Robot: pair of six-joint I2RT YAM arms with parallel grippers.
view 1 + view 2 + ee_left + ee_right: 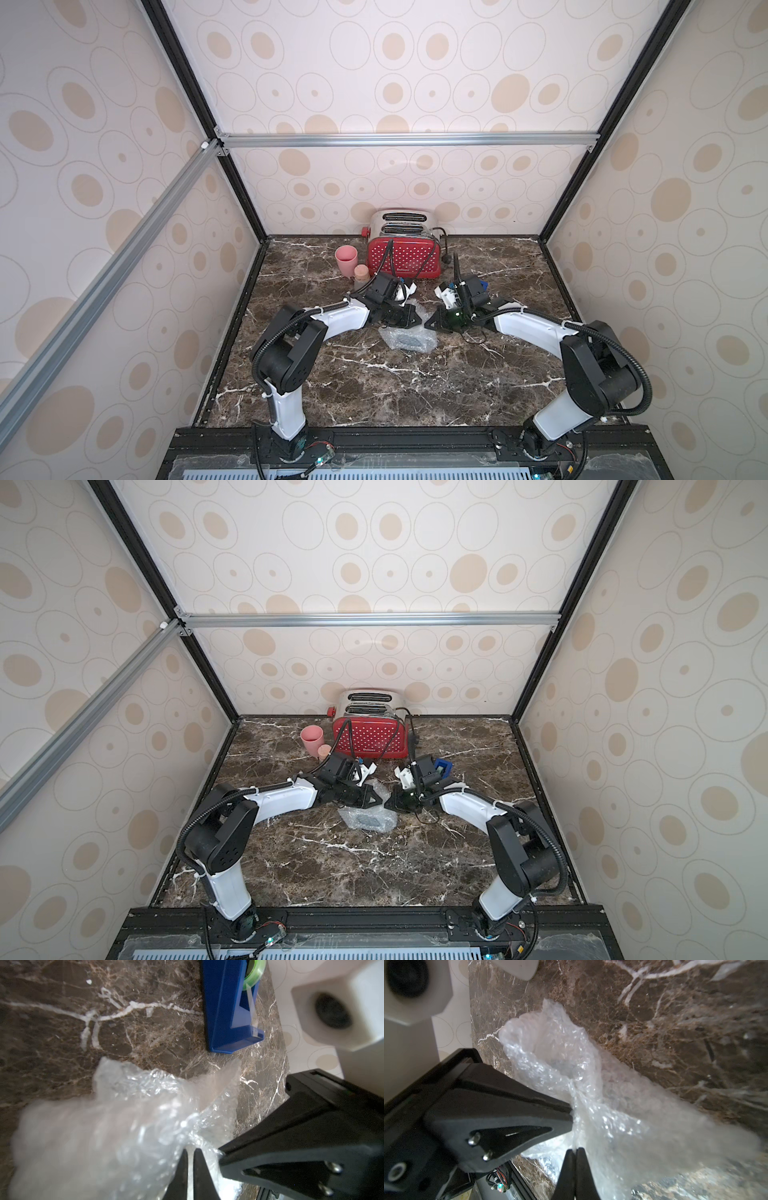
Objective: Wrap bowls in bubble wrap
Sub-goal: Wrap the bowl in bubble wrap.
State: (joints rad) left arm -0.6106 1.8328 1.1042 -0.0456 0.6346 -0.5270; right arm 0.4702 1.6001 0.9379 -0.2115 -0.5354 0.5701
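I will keep the gathered film, which both grippers pinch, shut with my left gripper while my right gripper opens and takes tape from the blue tape dispenser [443, 767].
A crumpled bundle of clear bubble wrap [409, 338] [365, 818] lies mid-table between my two arms. The bowl is hidden inside it; only a dark shape shows through the film. My left gripper [190, 1152] is shut on a pinch of the wrap's upper edge. My right gripper [575, 1149] is shut on the same gathered film right beside it. In both top views the two black tips, left gripper [423, 318] and right gripper [429, 324], nearly touch just above the bundle's far side. Loose wrap [550, 1047] billows up past the jaws.
A red dotted toaster [405, 254] stands at the back wall, its cords trailing toward the arms. A pink cup [346, 259] and a small cork-topped jar [360, 275] sit to its left. A blue tape dispenser [226, 1007] [482, 284] stands behind the right wrist.
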